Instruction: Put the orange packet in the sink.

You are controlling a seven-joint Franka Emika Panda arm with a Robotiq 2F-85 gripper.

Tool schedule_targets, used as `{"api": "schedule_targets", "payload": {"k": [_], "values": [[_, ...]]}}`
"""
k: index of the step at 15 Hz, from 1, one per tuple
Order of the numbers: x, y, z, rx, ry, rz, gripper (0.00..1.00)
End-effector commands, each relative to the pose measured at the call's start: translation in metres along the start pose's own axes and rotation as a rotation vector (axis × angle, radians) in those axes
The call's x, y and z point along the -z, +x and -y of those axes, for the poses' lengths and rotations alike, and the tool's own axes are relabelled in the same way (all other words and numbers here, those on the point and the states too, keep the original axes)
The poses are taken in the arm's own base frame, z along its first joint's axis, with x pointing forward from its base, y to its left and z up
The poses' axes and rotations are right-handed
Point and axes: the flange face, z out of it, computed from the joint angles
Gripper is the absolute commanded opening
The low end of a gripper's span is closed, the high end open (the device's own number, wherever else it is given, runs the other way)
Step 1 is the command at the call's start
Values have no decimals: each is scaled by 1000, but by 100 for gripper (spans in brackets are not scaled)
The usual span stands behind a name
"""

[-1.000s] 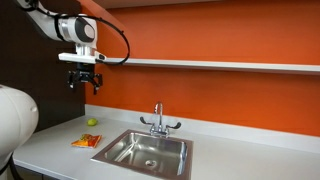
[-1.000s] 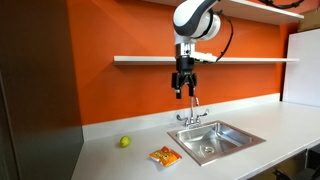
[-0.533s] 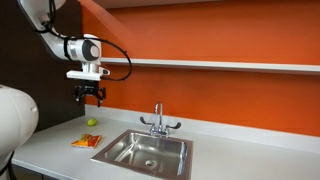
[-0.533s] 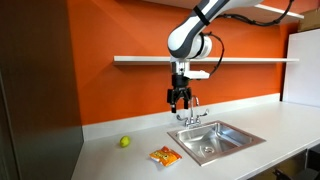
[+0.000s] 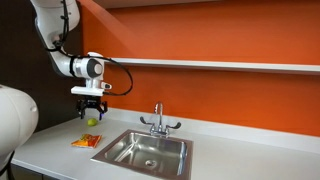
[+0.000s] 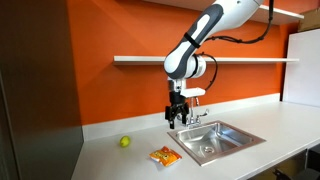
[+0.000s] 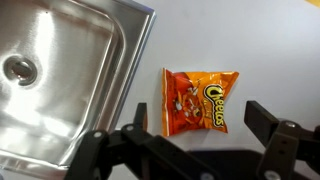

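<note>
The fingers of my gripper should next go down to the orange packet's middle (image 5: pixel 87 141) (image 7: pixel 199 104) and close there, so that they bunch the packet up between them.
The orange packet (image 7: pixel 200 101), a flat snack pouch, lies on the pale countertop just beside the sink (image 7: pixel 60 70). It shows in both exterior views (image 5: pixel 86 141) (image 6: pixel 165 155), next to the steel sink (image 5: pixel 148 151) (image 6: pixel 218 139). My gripper (image 5: pixel 91 113) (image 6: pixel 177 117) hangs open and empty above the packet, well clear of it. In the wrist view my open fingers (image 7: pixel 200 130) frame the packet's lower edge.
A small yellow-green fruit (image 5: pixel 91 122) (image 6: pixel 125 142) sits on the counter near the orange wall. A chrome faucet (image 5: pixel 158 121) (image 6: pixel 192 113) stands behind the sink. A shelf (image 6: pixel 240 59) runs along the wall above.
My gripper has come down and shifted toward the packet, from shelf height to a position lower over the counter. It stays open. The packet has not moved.
</note>
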Motion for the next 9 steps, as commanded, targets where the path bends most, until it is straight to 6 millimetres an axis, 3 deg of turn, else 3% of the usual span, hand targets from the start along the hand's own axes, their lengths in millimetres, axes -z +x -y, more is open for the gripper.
{"api": "schedule_targets", "payload": {"k": [1,9], "values": [[-20,13,2,15,6,15,100],[-60,26,26,57,37,62,100]]}}
